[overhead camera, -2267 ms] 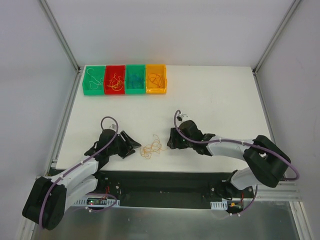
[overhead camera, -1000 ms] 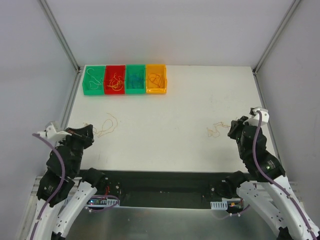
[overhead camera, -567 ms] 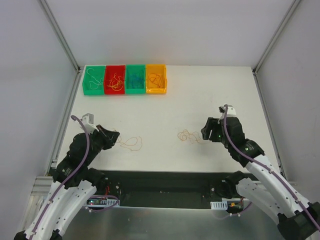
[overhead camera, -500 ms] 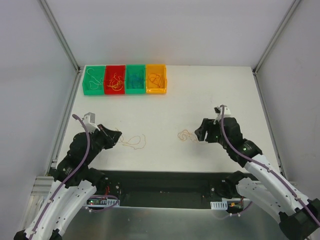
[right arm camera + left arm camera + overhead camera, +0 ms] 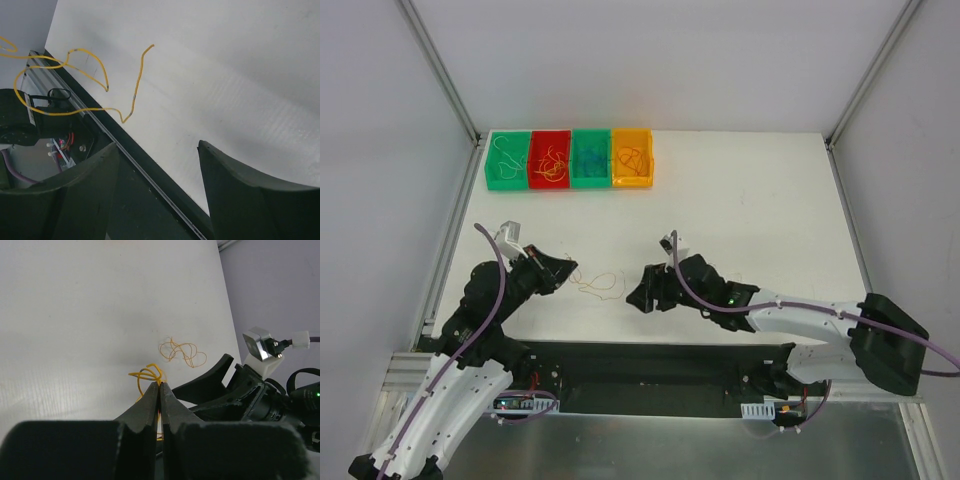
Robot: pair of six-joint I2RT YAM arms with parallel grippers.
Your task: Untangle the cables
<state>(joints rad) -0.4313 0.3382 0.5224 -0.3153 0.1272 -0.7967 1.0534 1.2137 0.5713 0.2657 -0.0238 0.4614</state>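
The yellow cable's loops bunch at my left gripper's fingers, so I should reach over with my right gripper, take the cable's trailing strand (image 5: 616, 291) and draw it away.
My left gripper (image 5: 570, 268) is shut on a bunch of yellow and orange cables (image 5: 601, 284) that trail to its right just above the table. In the left wrist view the jaws (image 5: 160, 385) pinch a yellow loop (image 5: 146, 374). My right gripper (image 5: 638, 297) stands open and empty right beside those strands, near the table's front edge. Its wrist view shows a thin yellow cable (image 5: 75, 82) hanging beyond the open jaws (image 5: 157, 145). A separate orange tangle (image 5: 182, 351) lies on the table behind the right gripper; the top view barely shows it.
Four bins stand in a row at the back left: green (image 5: 507, 178), red (image 5: 549, 181), teal (image 5: 590, 180) and orange (image 5: 631, 180), each holding sorted cables. The black front rail (image 5: 640, 355) runs just below both grippers.
Both arms swung in from the table's sides toward the middle. The right gripper opened, let go of its orange tangle and moved left up to the cables that the left gripper carries.
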